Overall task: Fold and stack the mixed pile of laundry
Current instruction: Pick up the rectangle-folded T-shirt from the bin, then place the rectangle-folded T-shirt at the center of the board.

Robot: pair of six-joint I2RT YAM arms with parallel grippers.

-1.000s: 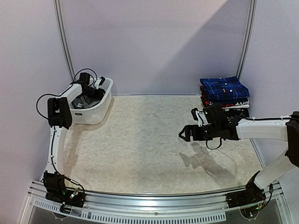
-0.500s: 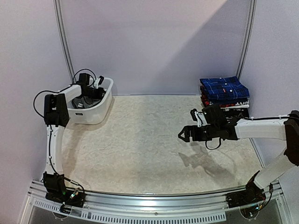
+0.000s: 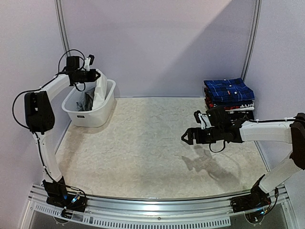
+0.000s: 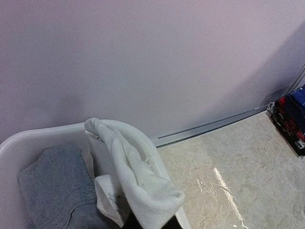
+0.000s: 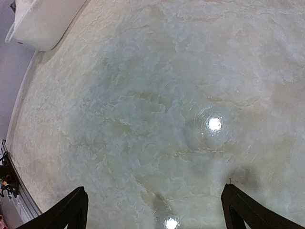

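The robot's left gripper should release the white shirt on the bare table (image 3: 139, 134) (image 4: 214, 217) between the white basket and the right gripper.
My left gripper (image 3: 94, 75) is raised above the white basket (image 3: 106, 112) at the back left, shut on a plain white shirt (image 3: 101, 88) that hangs from it down into the basket. In the left wrist view the white shirt (image 4: 128, 174) is bunched over the gripper (image 4: 147, 223), hiding its fingers. A grey garment (image 4: 50, 186) lies inside the basket (image 4: 28, 137). A folded stack topped by a dark blue plaid shirt (image 3: 228, 90) sits at the back right. My right gripper (image 3: 188, 137) hovers open over the bare table, with nothing between its fingers (image 5: 71, 210).
The basket (image 5: 43, 21) shows at the top left corner of the right wrist view. Walls close in behind and on both sides. The folded stack (image 4: 291, 119) stands against the right wall, just behind the right arm.
The left gripper closed on the white shirt inside the basket and lifted it up and to the left. The right arm has stayed still.
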